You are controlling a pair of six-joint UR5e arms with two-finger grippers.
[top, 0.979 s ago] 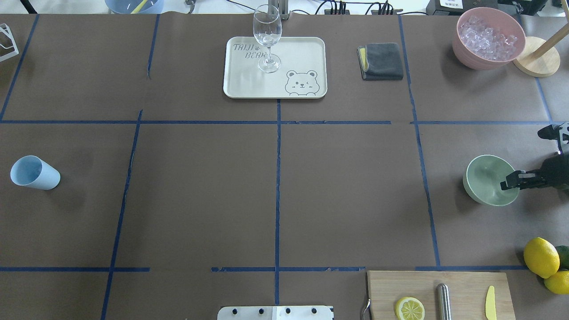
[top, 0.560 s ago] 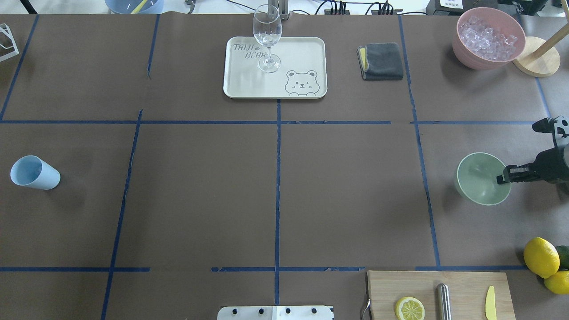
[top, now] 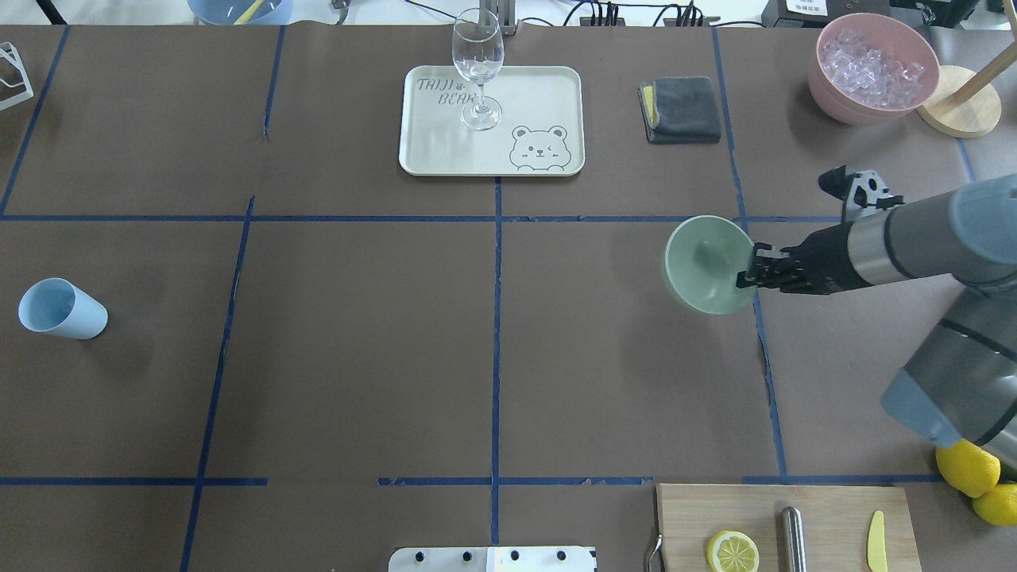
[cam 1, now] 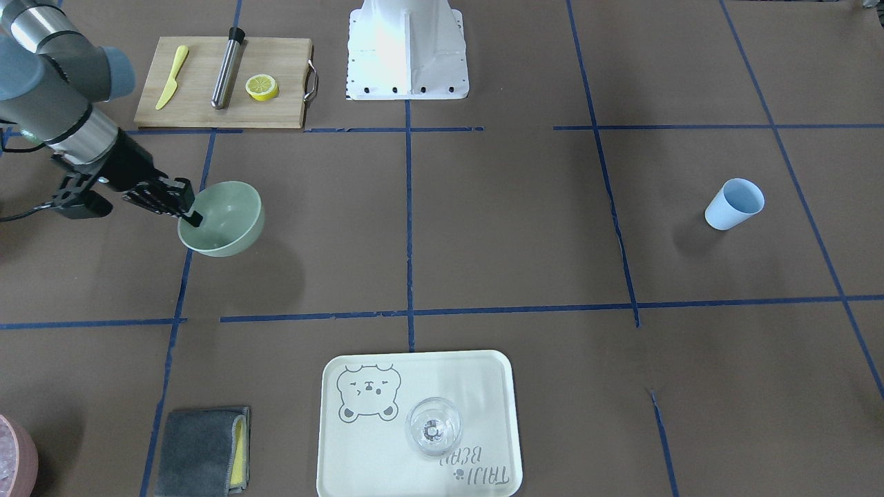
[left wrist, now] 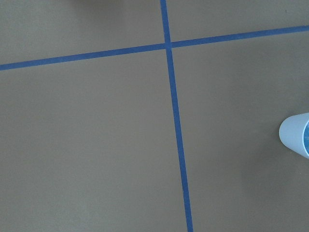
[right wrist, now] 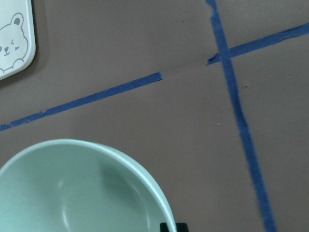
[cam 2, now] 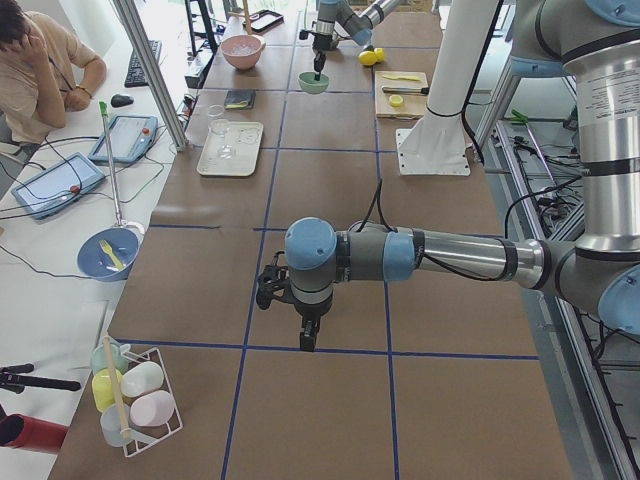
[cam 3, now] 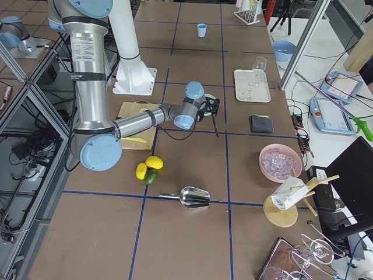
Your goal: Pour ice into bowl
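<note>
My right gripper is going to set the bowl down just past the middle blue tape, on the blue cup's side (cam 1: pixel 472 204).
My right gripper (top: pixel 745 272) is shut on the right rim of the pale mint-green bowl (top: pixel 703 266) and holds it tilted above the table, right of centre. The bowl also shows in the front view (cam 1: pixel 228 217) and fills the lower left of the right wrist view (right wrist: pixel 72 193); it is empty. The blue cup (top: pixel 59 310) stands at the far left, and its edge shows in the left wrist view (left wrist: pixel 297 140). Small clear ice cubes show in the pink bowl. My left gripper (cam 2: pixel 307 338) hangs over bare table in the exterior left view only; I cannot tell whether it is open or shut.
A pink bowl of ice (top: pixel 872 67) cubes is at the back right. A tray (top: pixel 548 95) bearing a wine glass (top: pixel 477 67) and a grey cloth (top: pixel 683 109) are at the back. A cutting board (top: pixel 826 508) and lemons (top: pixel 969 473) are at the near right.
My right arm has reached in from the right edge and carried the green bowl leftward and a little farther back, lifted off the table. The blue cup has not moved.
</note>
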